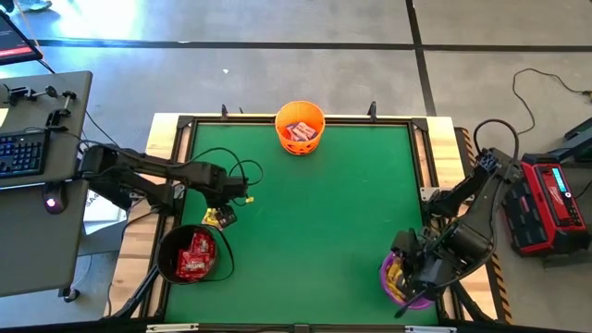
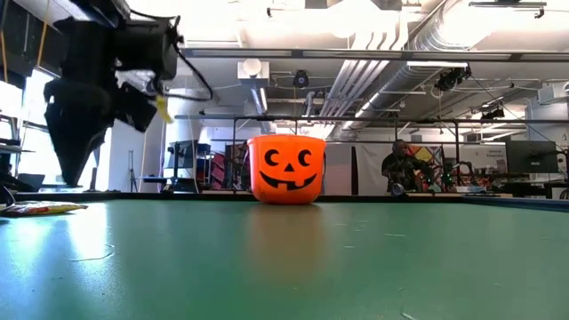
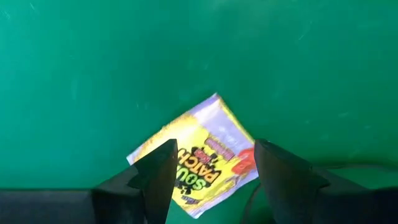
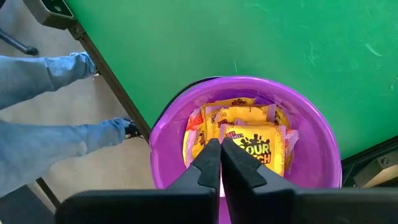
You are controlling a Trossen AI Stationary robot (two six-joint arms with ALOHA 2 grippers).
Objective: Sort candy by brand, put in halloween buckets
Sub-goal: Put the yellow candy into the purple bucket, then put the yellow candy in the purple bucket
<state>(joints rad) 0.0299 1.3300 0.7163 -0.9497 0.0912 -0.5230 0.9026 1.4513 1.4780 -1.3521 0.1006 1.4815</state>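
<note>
The corner of the yellow packet sticks out past my left gripper's finger. I should open wider, move down and pinch the packet's middle [image 3: 200,160] before I lift it.
A yellow candy packet [image 3: 202,155] lies flat on the green table near the left edge. My left gripper [image 3: 214,171] points down over it, open, one finger over each side of the packet and apart from it. In the high view the same gripper [image 1: 222,208] is just beyond the black bucket [image 1: 192,254], which holds red candy. My right gripper [image 4: 221,163] is shut with nothing between its fingers, above the purple bucket [image 4: 311,124], which holds several yellow packets [image 4: 249,134]. The orange bucket [image 1: 300,127] with red candy stands at the middle of the far edge.
The middle of the green table [image 1: 314,213] is bare. A person's legs in blue trousers [image 4: 43,106] stand beside the table next to the purple bucket. A desk with a keyboard [image 1: 23,153] is off the table's left side.
</note>
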